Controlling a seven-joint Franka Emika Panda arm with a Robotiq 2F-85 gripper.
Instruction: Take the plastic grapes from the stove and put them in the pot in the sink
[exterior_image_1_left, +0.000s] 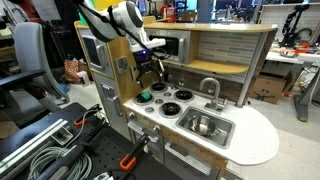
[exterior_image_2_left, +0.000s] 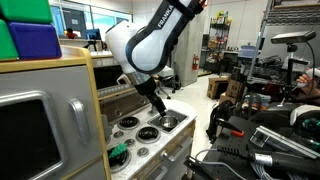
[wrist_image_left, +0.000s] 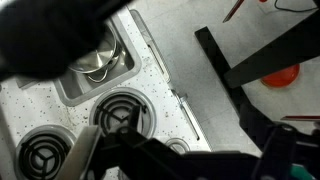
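Next, I should grip the middle of the green plastic grapes (exterior_image_1_left: 145, 97) at the burner farthest from the sink.
The green plastic grapes (exterior_image_1_left: 144, 97) lie on a burner at the stove's (exterior_image_1_left: 165, 103) end farthest from the sink; they also show in an exterior view (exterior_image_2_left: 118, 153). The small steel pot (exterior_image_1_left: 203, 124) stands in the steel sink (exterior_image_1_left: 222, 131) beside the stove. My gripper (exterior_image_1_left: 151, 68) hangs above the stove, open and empty, well above the grapes; it also shows in an exterior view (exterior_image_2_left: 158, 108). The wrist view shows the pot (wrist_image_left: 96, 62) in the sink (wrist_image_left: 70, 92) and black burners (wrist_image_left: 121, 112). The grapes are out of that view.
A curved silver faucet (exterior_image_1_left: 210, 88) stands behind the sink. A grey toy microwave (exterior_image_1_left: 100, 50) sits above the stove, and a wooden shelf (exterior_image_1_left: 215, 45) runs above the counter. Cables lie on a black table in front of the toy kitchen.
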